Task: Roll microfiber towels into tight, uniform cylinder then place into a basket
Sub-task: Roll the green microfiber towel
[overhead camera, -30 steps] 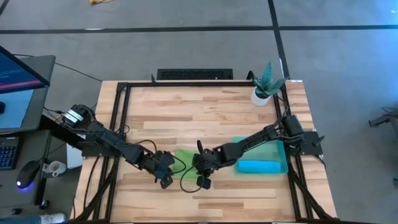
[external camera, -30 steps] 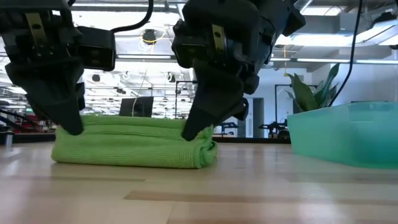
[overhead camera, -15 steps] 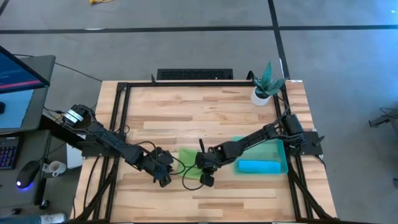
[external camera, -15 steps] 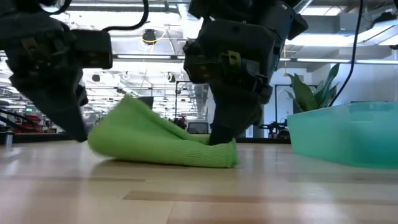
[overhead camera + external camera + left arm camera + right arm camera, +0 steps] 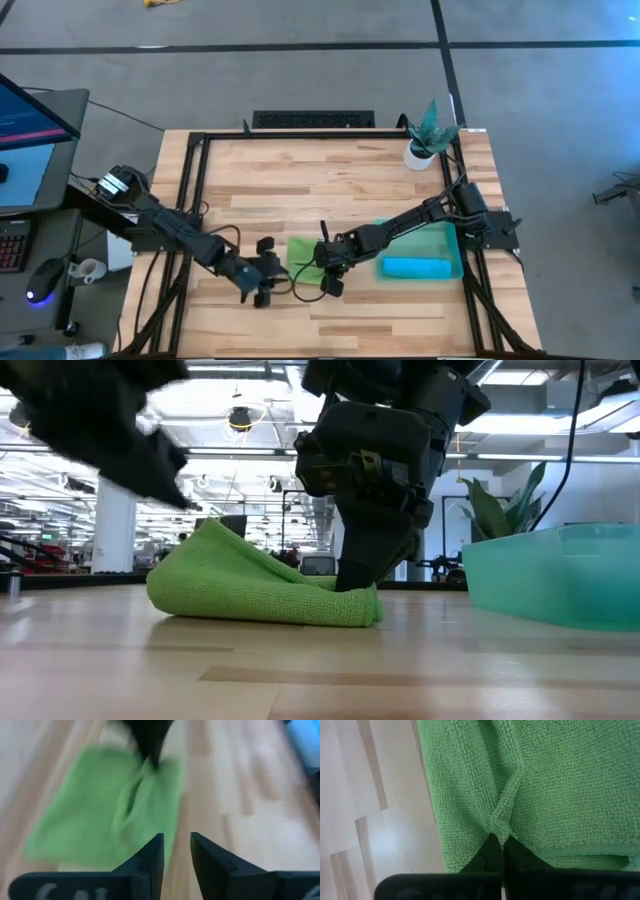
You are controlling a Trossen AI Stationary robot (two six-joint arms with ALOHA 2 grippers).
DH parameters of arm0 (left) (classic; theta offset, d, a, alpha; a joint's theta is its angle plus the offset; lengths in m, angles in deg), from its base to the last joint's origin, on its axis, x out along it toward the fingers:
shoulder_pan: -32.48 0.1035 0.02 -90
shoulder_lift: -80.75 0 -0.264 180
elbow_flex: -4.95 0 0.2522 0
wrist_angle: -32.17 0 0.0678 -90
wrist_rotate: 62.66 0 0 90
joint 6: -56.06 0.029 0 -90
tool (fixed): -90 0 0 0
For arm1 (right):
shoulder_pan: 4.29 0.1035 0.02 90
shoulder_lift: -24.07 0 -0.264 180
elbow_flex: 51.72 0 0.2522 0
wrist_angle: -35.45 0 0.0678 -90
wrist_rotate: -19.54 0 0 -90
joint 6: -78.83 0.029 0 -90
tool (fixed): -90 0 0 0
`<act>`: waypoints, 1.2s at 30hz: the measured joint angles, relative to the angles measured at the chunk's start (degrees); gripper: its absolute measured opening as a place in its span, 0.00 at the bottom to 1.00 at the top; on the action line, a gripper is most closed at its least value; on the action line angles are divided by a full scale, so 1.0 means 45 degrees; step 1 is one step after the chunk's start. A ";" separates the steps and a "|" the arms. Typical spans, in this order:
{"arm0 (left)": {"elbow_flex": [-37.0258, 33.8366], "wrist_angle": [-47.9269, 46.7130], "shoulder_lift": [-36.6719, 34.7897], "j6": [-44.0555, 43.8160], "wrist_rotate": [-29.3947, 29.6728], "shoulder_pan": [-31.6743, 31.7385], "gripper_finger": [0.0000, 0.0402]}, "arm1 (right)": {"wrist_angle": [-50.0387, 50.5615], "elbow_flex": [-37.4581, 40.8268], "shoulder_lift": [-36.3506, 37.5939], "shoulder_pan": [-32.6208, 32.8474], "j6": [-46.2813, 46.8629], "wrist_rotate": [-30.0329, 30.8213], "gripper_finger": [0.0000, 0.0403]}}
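The robot's right gripper is on the green towel's inner fold, so the left gripper needs to hold the towel's humped end before the right gripper takes the towel's outer edge (image 5: 446,832).
The lime green towel (image 5: 304,262) lies loosely bunched on the table near the front; in the low view (image 5: 250,585) its left part humps up and its right end lies flat. My right gripper (image 5: 355,585) is shut on the towel's right end. My left gripper (image 5: 262,285) is off the towel's left side, raised above the table (image 5: 120,430), its fingers a little apart (image 5: 176,851) and empty. The sky blue towel (image 5: 420,267) lies rolled in the teal basket (image 5: 452,240) at the right. My right gripper pinches a raised fold of the green towel (image 5: 501,822) between its two fingers, close to the towel's edge at its right end (image 5: 362,600). The fingers come from above, pointing down. The towel rests on the table, slack, its left part humped up.
A potted plant (image 5: 428,135) stands at the far right corner. The basket's wall (image 5: 560,575) rises just right of the green towel. Bare wood lies in front of the towel and across the table's far half. A dark frame runs around the table.
My right gripper has drawn the green towel's right end toward the table's right; the flat roll has bunched up, its left part now humped. My left gripper has gone up and toward the table's near edge, away from the towel's left end.
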 joint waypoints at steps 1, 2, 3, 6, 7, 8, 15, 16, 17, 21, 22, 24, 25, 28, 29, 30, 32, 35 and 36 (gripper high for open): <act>0.0008 0.0473 -0.0015 0.0561 0.0221 -0.0118 0.21 | 0.0000 0.0000 0.0000 0.0004 0.0004 0.0029 0.03; 0.0008 0.0907 -0.0018 0.1059 0.0421 -0.0217 0.20 | 0.0000 0.0000 0.0000 0.0005 0.0004 0.0047 0.04; 0.0008 0.1305 0.0050 0.1413 0.0470 -0.0263 0.20 | 0.0000 0.0000 0.0000 0.0005 0.0004 0.0042 0.04; 0.0021 0.1945 0.0647 0.1889 0.0483 -0.0103 0.18 | -0.0015 0.0000 0.0000 0.0005 0.0002 0.0049 0.03; 0.0013 0.2033 0.0906 0.1889 0.0486 0.0003 0.17 | -0.0007 0.0000 0.0000 0.0005 0.0000 0.0045 0.03; 0.0013 0.2103 0.1191 0.1867 0.0483 0.0135 0.17 | -0.0007 -0.0005 -0.0005 0.0005 0.0000 0.0039 0.02; 0.0013 0.2086 0.2525 0.1200 0.0721 0.0841 0.14 | 0.0038 -0.0005 -0.0010 0.0005 0.0000 0.0020 0.04; 0.0013 0.2062 0.2626 0.0966 0.0715 0.0917 0.14 | 0.0038 -0.0010 -0.0010 0.0013 -0.0002 0.0005 0.04; 0.0013 0.1933 0.2713 0.0671 0.0680 0.0996 0.14 | 0.0038 -0.0010 -0.0010 0.0020 -0.0001 0.0005 0.04; 0.0030 0.1701 0.3131 -0.0605 0.0156 0.1135 0.14 | 0.0061 -0.0015 -0.0010 0.0024 -0.0015 -0.0013 0.02; 0.0042 0.1716 0.3237 -0.0878 0.0024 0.1135 0.14 | 0.0070 -0.0017 -0.0010 0.0024 -0.0030 -0.0052 0.02; 0.0057 0.1743 0.3392 -0.1144 -0.0183 0.1136 0.14 | 0.0068 -0.0018 -0.0015 0.0011 -0.0150 -0.0468 0.03; 0.0062 0.1731 0.3400 -0.1154 -0.0272 0.1145 0.14 | 0.0063 -0.0015 -0.0016 -0.0001 -0.0173 -0.0727 0.04; 0.0062 0.1703 0.3401 -0.1156 -0.0295 0.1145 0.14 | 0.0068 -0.0015 -0.0025 -0.0075 -0.0186 -0.0869 0.08; 0.0062 0.1707 0.3404 -0.1167 -0.0290 0.1145 0.14 | 0.0068 -0.0015 -0.0030 -0.0073 -0.0150 -0.0908 0.09; 0.0062 0.1709 0.3405 -0.1171 -0.0283 0.1145 0.14 | 0.0063 -0.0015 -0.0030 -0.0078 -0.0141 -0.0922 0.09; 0.0062 0.1678 0.3407 -0.1178 -0.0282 0.1145 0.14 | 0.0063 -0.0015 -0.0030 -0.0078 -0.0146 -0.0922 0.09; 0.0052 0.1675 0.3415 -0.1186 -0.0290 0.1145 0.14 | 0.0063 -0.0015 -0.0030 -0.0083 -0.0151 -0.0927 0.08; 0.0052 0.1670 0.3415 -0.1191 -0.0290 0.1145 0.14 | 0.0058 -0.0015 -0.0030 -0.0083 -0.0205 -0.0927 0.08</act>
